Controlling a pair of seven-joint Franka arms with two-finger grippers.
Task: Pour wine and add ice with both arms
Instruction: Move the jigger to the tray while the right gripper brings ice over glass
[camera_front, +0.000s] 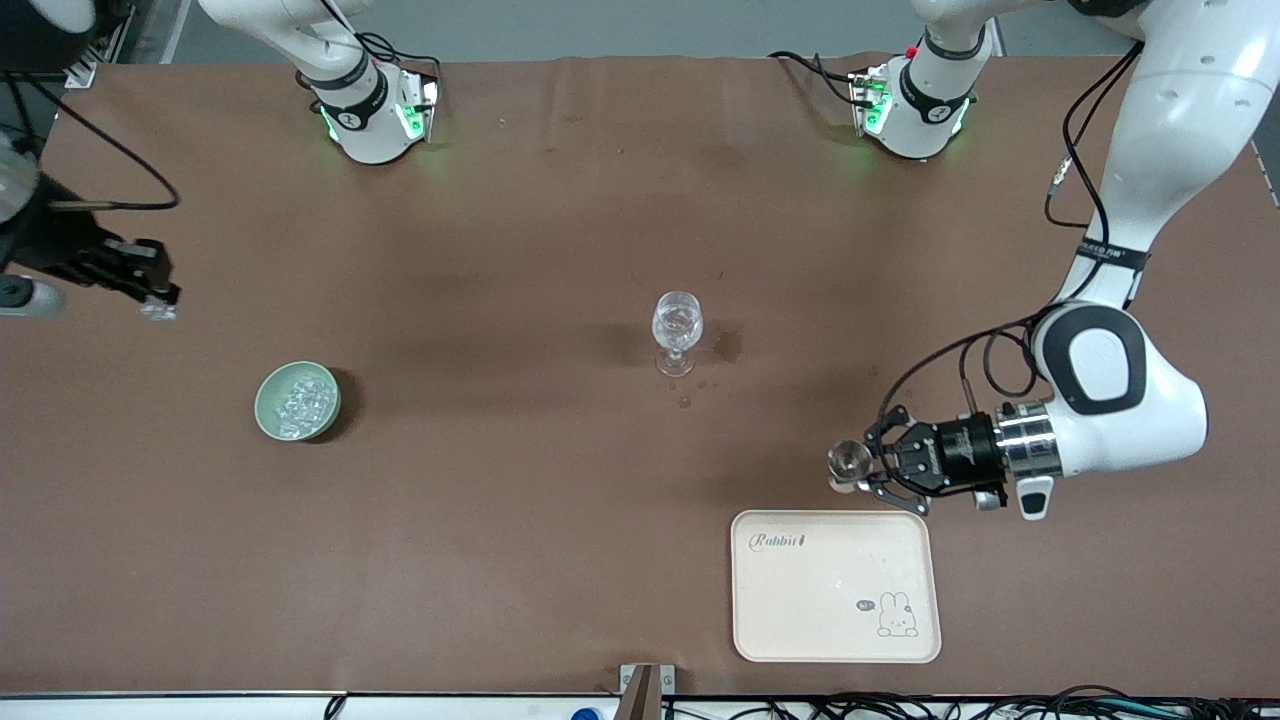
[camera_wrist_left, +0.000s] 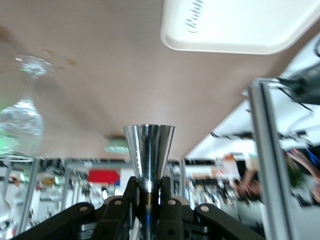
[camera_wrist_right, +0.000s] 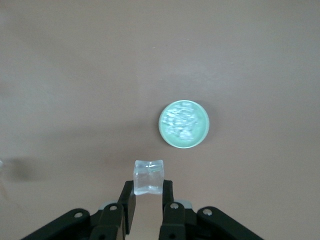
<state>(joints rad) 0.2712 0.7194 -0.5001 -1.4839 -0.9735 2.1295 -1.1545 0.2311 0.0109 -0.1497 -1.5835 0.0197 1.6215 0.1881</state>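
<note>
My left gripper is going to set the metal cone-shaped cup down on the cream tray (camera_front: 876, 559) just behind the rabbit print.
A clear stemmed wine glass (camera_front: 677, 330) stands mid-table; it also shows in the left wrist view (camera_wrist_left: 22, 120). A pale green bowl (camera_front: 297, 401) holds several ice cubes (camera_front: 303, 398) toward the right arm's end. My right gripper (camera_front: 160, 300) is shut on one ice cube (camera_wrist_right: 148, 176) and hangs over bare table, off to the side of the bowl (camera_wrist_right: 184, 124). My left gripper (camera_front: 868, 468) is shut on a shiny metal cone-shaped cup (camera_wrist_left: 149, 150), held on its side over the table by the tray's edge, its mouth (camera_front: 848, 466) toward the glass side.
A cream tray (camera_front: 835, 585) with a rabbit print lies near the front edge, toward the left arm's end; it also shows in the left wrist view (camera_wrist_left: 240, 25). Small wet spots (camera_front: 727, 345) mark the brown cloth beside the glass. Both arm bases stand along the table's back edge.
</note>
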